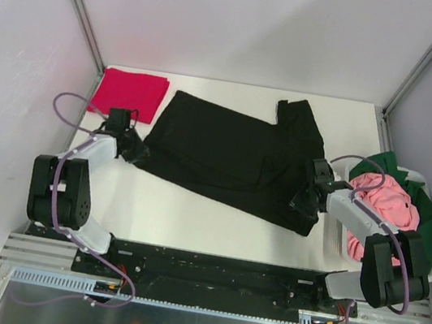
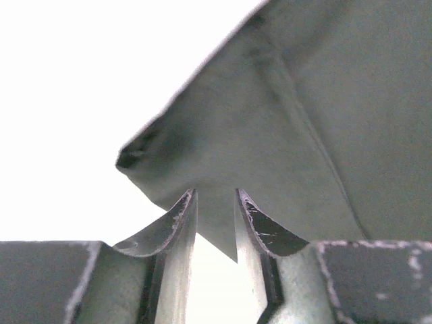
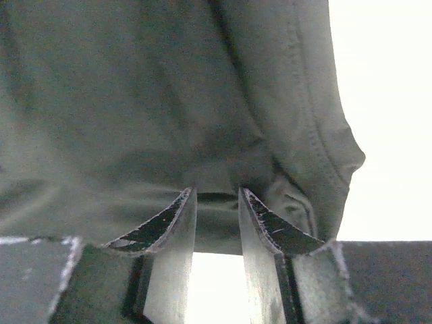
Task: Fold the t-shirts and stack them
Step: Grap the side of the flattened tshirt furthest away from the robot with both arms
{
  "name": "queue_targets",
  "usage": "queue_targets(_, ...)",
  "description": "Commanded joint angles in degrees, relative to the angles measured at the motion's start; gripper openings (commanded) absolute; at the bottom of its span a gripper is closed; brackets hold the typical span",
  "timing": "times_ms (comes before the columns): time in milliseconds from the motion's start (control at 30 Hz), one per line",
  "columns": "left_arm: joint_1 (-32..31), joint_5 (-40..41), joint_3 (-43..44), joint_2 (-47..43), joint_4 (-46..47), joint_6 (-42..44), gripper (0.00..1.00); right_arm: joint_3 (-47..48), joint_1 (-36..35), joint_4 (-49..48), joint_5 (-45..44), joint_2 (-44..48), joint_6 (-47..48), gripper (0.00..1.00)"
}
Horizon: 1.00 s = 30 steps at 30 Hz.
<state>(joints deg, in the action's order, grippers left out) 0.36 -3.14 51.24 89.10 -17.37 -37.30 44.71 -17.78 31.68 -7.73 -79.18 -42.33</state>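
The left gripper's fingers rest on the black t-shirt's edge, in from its corner, so it should open and take that corner [image 2: 128, 160] before it pulls the t-shirt toward the robot.
The black t-shirt [image 1: 233, 156] lies spread across the middle of the table. My left gripper [image 1: 137, 152] is at its left edge and part open above a corner of the cloth; in the left wrist view the black t-shirt [image 2: 283, 121] shows between the narrow jaws of the left gripper [image 2: 214, 192]. My right gripper [image 1: 306, 199] is at the shirt's right edge, and the right wrist view shows the right gripper [image 3: 216, 191] part open above bunched black t-shirt cloth [image 3: 135, 101]. The crimson t-shirt [image 1: 128, 92] lies folded at the back left. The pink t-shirt [image 1: 389, 208] and dark green t-shirt [image 1: 420, 194] lie in the basket.
The white plastic basket [image 1: 431, 270] stands on the table at its right edge, beside the right arm. Grey walls and metal posts enclose the table at the back and sides. Bare white table [image 1: 190, 224] shows in front of the black shirt.
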Motion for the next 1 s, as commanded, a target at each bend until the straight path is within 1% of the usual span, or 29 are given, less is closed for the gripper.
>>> queue_targets(0,5.0,3.7,-0.6,-3.2,-0.7,0.5,0.34,-3.0,1.9,-2.3,1.2,2.3,1.3,0.37)
queue_targets(133,8.0,4.9,-0.3,-1.3,-0.8,0.8,0.34,-4.5,2.1,-3.1,2.0,3.1,1.4,0.37)
queue_targets(233,8.6,5.2,0.0,0.8,-0.9,1.3,0.33,-5.3,2.1,-3.2,2.2,3.7,1.5,0.37)
queue_targets(433,8.8,6.7,-0.4,1.0,-1.0,1.8,0.34,-5.6,2.5,-2.5,2.5,5.8,2.1,0.37)
queue_targets(667,8.8,5.7,-1.7,-3.6,-1.1,2.6,0.44,-5.6,3.2,-1.7,3.3,8.7,2.5,0.38)
queue_targets(800,8.4,3.9,-2.3,-5.5,-1.0,4.0,0.46,-5.6,3.4,-2.0,4.0,9.5,2.5,0.38)
queue_targets(967,7.3,3.6,-2.2,-3.3,-1.1,5.0,0.46,-5.2,3.4,-2.5,4.8,9.2,2.4,0.38)
